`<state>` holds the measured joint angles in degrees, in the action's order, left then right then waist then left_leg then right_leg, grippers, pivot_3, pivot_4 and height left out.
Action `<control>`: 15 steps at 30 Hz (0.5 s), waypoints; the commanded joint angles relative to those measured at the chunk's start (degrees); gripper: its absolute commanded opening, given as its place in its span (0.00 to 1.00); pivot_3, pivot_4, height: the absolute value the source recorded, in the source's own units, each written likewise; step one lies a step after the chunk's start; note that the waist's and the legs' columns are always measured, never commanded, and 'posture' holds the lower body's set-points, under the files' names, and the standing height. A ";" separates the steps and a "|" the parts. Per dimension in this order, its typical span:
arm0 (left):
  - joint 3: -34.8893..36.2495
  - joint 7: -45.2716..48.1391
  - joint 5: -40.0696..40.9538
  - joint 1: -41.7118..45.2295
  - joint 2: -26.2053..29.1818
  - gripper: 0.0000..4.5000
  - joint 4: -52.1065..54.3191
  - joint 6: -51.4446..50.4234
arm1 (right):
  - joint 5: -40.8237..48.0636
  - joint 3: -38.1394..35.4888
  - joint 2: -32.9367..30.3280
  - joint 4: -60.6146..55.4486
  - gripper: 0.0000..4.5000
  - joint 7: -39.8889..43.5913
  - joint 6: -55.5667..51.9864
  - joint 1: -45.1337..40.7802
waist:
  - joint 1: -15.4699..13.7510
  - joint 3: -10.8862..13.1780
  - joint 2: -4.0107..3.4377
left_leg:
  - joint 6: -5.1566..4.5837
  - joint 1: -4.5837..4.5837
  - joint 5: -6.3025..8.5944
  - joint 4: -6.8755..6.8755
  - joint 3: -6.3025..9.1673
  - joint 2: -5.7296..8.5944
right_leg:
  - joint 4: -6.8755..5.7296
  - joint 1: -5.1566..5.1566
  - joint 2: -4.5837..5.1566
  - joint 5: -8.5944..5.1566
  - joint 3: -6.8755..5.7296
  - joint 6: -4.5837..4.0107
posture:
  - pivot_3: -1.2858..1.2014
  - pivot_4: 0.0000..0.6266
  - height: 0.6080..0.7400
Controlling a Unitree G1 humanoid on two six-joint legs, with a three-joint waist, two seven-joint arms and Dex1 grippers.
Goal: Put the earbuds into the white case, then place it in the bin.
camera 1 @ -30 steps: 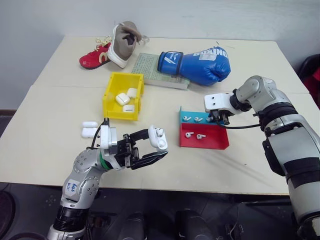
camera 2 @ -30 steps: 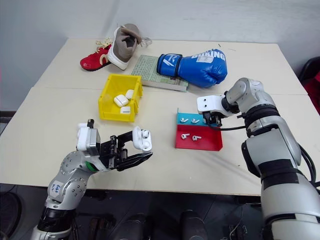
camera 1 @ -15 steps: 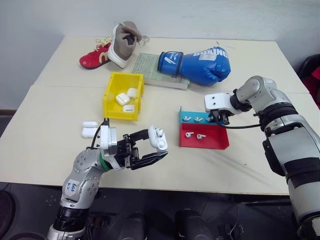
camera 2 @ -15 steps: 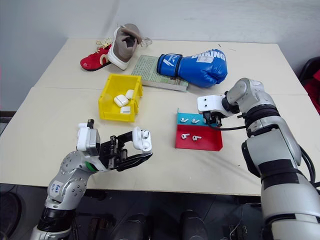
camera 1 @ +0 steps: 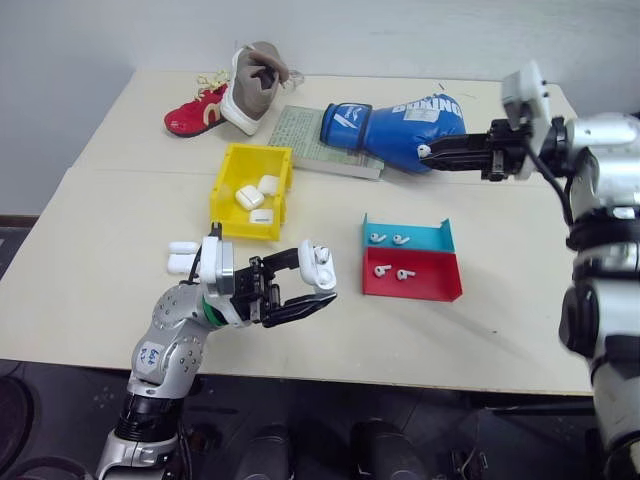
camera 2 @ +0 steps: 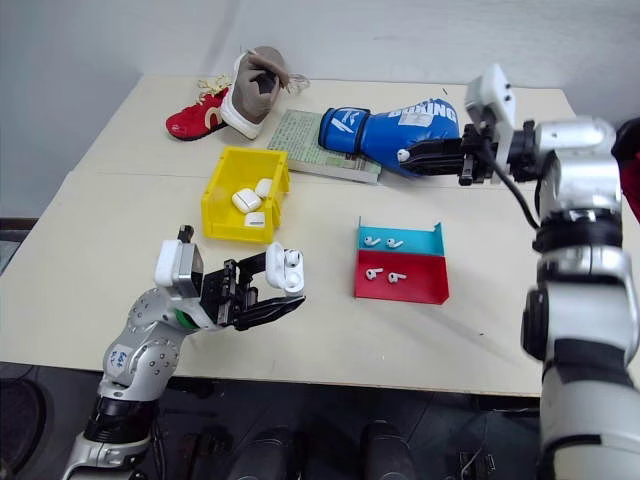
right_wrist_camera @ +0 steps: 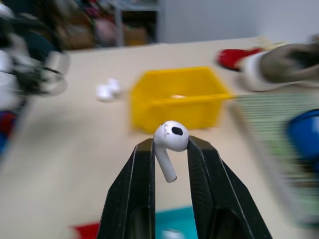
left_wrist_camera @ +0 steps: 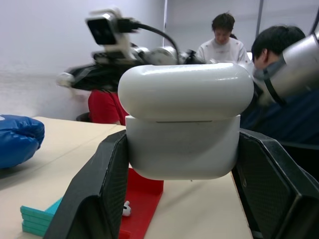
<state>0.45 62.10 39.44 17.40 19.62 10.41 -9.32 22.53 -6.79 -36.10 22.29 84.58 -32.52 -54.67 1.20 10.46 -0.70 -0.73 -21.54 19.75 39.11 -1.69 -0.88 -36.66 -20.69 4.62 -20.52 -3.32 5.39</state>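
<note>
The earbud, now raised in front of the boxing glove, will be let go by my right gripper inside the open white case in my left gripper (camera 1: pixel 323 264).
My left gripper (camera 1: pixel 312 283) is shut on the white case (camera 1: pixel 320 270), held above the table's front edge. The case (left_wrist_camera: pixel 187 124) sits between both black fingers, and its lid looks tipped back. My right gripper (camera 1: pixel 424 152) is raised level in front of the boxing glove, pointing left. It is shut on one earbud (right_wrist_camera: pixel 170 141), gripped by the head with the stem hanging. Two more earbuds (camera 1: pixel 388 239) lie in the blue tray, and two earbuds (camera 1: pixel 391 271) lie in the red tray. The yellow bin (camera 1: pixel 224 190) stands left of centre with three white cases inside.
Two spare white cases (camera 1: pixel 182 261) lie on the table to the left of my left arm. A blue boxing glove (camera 1: pixel 390 125), a book (camera 1: pixel 315 140) and shoes (camera 1: pixel 235 90) lie along the back. The blue tray (camera 1: pixel 430 236) and the red tray (camera 1: pixel 430 285) sit right of centre. People are beyond the table's right end (left_wrist_camera: pixel 224 35).
My right gripper has lifted out of the blue tray and swung up and back, turning level with an earbud in it. The left gripper has held still with the case.
</note>
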 commanded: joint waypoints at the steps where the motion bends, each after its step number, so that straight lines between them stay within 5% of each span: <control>1: 0.24 0.17 0.95 2.75 -1.65 0.62 -0.91 0.56 | 20.96 -8.19 6.49 -27.76 0.11 -15.74 -22.51 8.51 | -0.03 0.00 -0.01 | 0.00 -0.09 0.00 -0.01 -0.01 0.01 | 0.01 -0.07 0.00 0.00 0.00 0.00 | 0.52 0.24 1.00; 8: -0.51 0.11 -0.49 5.90 -3.26 0.62 -3.30 0.44 | 37.77 -10.32 14.22 -44.60 0.11 -33.14 -30.49 17.40 | 0.12 -0.01 0.01 | 0.05 -0.54 -0.07 0.13 -0.05 0.09 | -0.38 -0.69 -0.01 0.01 0.04 0.01 | 0.52 0.24 1.00; 15: -0.91 0.30 -0.76 6.78 -4.06 0.62 -3.97 0.90 | 43.36 -7.16 13.99 -47.54 0.11 -37.73 -29.31 20.06 | 0.27 -0.01 0.01 | 0.03 -0.58 -0.07 0.09 -0.10 0.11 | -0.39 -0.78 -0.03 0.01 0.12 0.01 | 0.52 0.24 1.00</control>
<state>-0.49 62.15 38.70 23.42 16.00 5.84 -9.29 64.01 -14.18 -21.70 -22.82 47.43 -62.79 -34.77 1.47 10.45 -0.69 -0.70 -22.12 19.68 39.20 -1.80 -0.77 -37.06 -21.47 4.59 -20.52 -3.20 5.40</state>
